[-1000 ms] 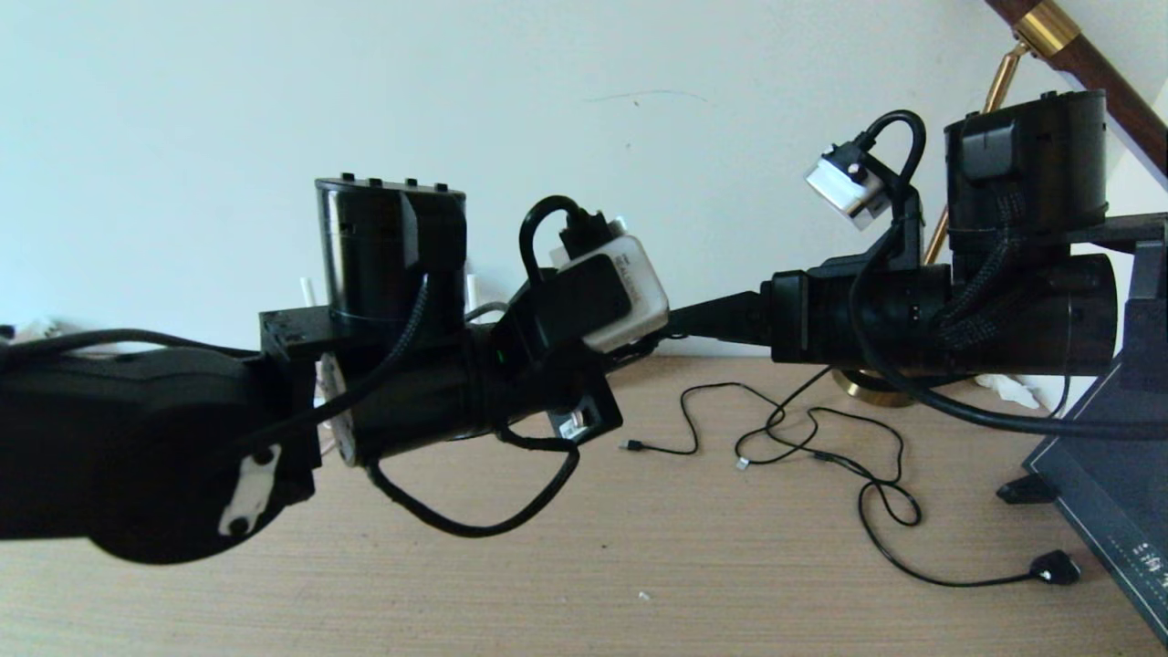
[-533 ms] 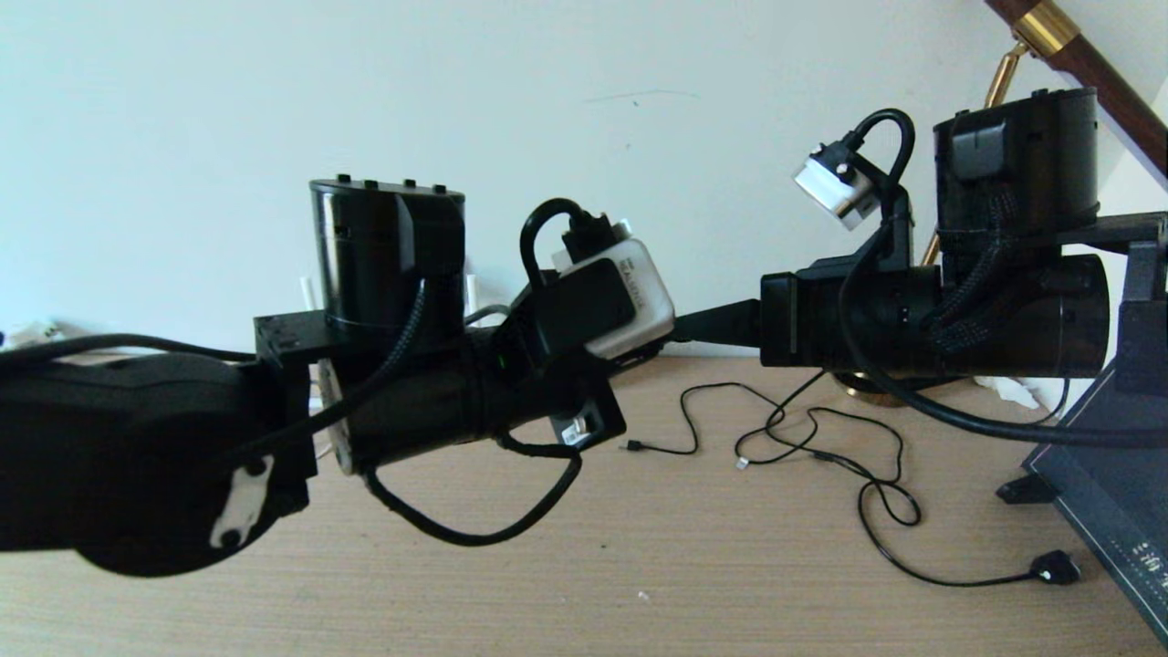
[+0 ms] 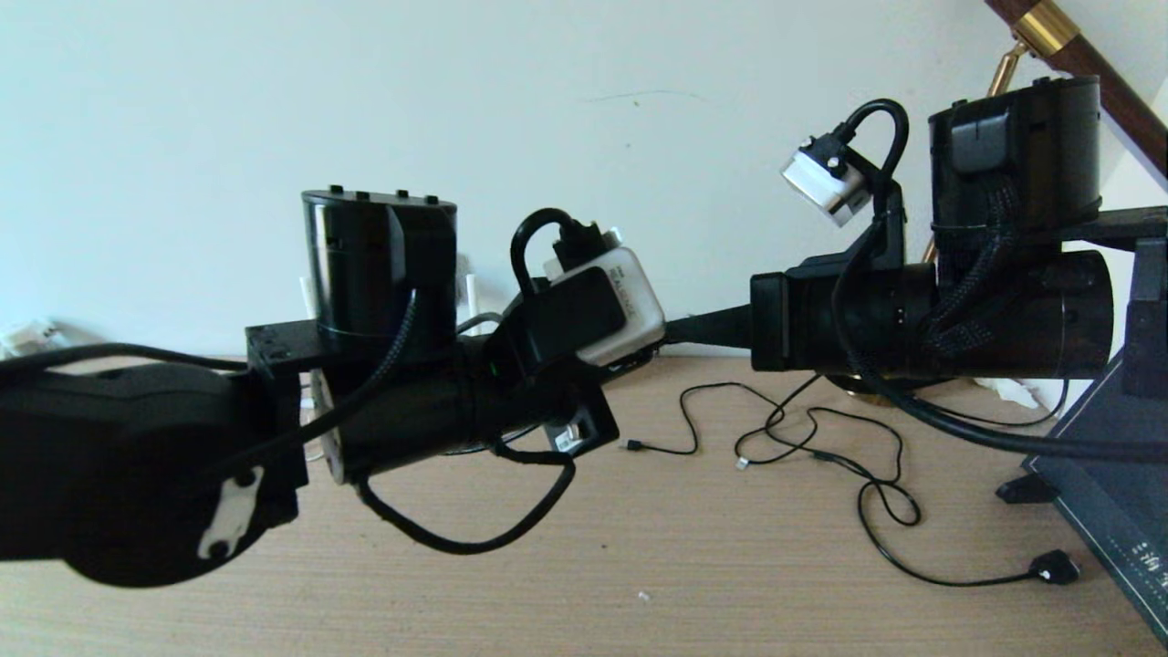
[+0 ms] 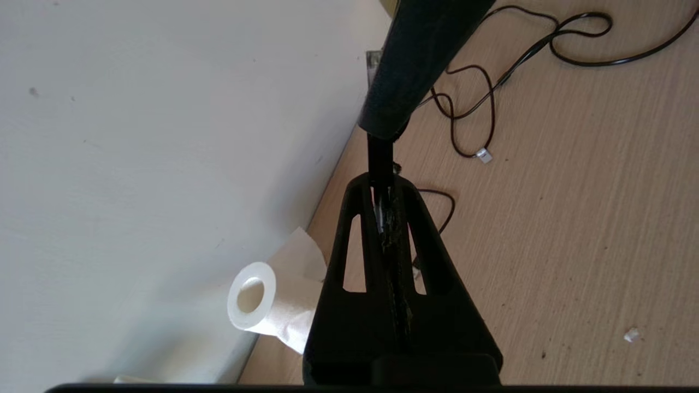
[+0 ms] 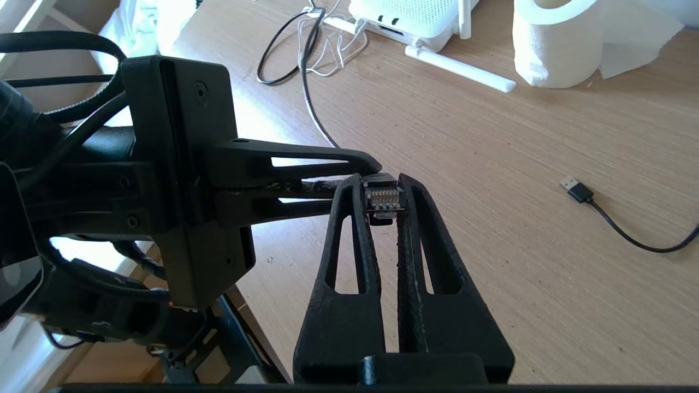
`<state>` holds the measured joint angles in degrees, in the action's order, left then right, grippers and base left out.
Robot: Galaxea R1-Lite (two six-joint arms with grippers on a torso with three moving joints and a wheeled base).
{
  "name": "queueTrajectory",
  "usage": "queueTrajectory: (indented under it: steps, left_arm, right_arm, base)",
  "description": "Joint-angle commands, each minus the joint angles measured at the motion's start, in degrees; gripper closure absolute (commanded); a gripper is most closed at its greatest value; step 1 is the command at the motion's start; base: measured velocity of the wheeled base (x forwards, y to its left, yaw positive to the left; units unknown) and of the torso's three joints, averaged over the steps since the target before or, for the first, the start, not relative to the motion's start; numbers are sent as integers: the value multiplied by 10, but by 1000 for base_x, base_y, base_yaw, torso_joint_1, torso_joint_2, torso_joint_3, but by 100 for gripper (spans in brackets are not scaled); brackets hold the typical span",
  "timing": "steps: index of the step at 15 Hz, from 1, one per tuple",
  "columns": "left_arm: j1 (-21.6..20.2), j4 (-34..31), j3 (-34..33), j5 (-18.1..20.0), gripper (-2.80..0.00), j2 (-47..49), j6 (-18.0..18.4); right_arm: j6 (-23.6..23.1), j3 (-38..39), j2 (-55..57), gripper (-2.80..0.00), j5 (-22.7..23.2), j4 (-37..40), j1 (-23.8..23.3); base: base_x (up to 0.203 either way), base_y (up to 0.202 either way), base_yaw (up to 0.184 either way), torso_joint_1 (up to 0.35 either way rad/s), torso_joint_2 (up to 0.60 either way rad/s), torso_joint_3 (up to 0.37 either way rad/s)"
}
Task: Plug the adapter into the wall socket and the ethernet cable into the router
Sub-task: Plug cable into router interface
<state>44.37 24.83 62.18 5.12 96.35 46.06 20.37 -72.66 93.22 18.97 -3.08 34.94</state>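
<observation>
The ethernet cable's plug sits crosswise to my left gripper, so next I open it, back off and grip the plug's black end [image 5: 380, 178] in line, with the clear pins pointing ahead.
Above the table my two grippers meet tip to tip. My right gripper [image 5: 383, 183] is shut on the ethernet cable's plug [image 5: 383, 201], whose clear pin end faces the right wrist camera. My left gripper [image 4: 380, 183] is shut on the black ethernet cable just behind that plug. The cable [image 5: 308, 93] trails back towards the white router [image 5: 415, 16], which lies flat with one antenna [image 5: 461, 68] on the table. In the head view the right gripper [image 3: 686, 327] reaches left, and the left fingertips are hidden behind the wrist camera. The adapter and wall socket are out of view.
A tissue roll [image 5: 551, 46] stands by the wall next to the router. Thin black USB cables [image 3: 785, 429] loop over the wooden table [image 3: 639, 547], one plug [image 5: 576, 191] lying near the grippers. A lamp cord plug [image 3: 1054, 570] and a dark panel [image 3: 1118, 493] sit at the right.
Both arms have drifted a little to the left together, the left wrist sinking slightly and the right rising slightly. My left grip is unchanged, while my right gripper has just closed on the plug.
</observation>
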Motion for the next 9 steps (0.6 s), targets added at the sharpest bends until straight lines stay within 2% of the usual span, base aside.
queueTrajectory:
  steps: [1,2,3,5,6,8,9]
  left_arm:
    - [2,0,-1,1,0,-1,3]
    - [2,1,-2,1,0,-1,4]
    - [4,5,-2,1,-280,-1,3]
    - [5,11,-3,-4,-280,-8,3]
    - [5,10,-13,-7,-280,-20,3]
    - [-10,10,-51,-12,-280,-50,4]
    - [-31,13,-59,-11,-280,-60,7]
  right_arm:
    - [1,0,-2,0,-10,-3,2]
    - [1,1,-1,0,-16,-3,6]
    - [1,2,-2,0,-17,-3,6]
    - [7,5,-2,0,-21,-3,6]
    - [28,5,-2,0,-28,-3,5]
    - [104,0,-2,0,-39,-3,3]
    - [149,-4,-1,0,-40,-4,1]
  base:
    - [0,0,0,0,0,0]
    - [0,0,0,0,0,0]
    - [0,0,0,0,0,0]
    - [0,0,0,0,0,0]
    - [0,0,0,0,0,0]
    - [0,0,0,0,0,0]
    - [0,0,0,0,0,0]
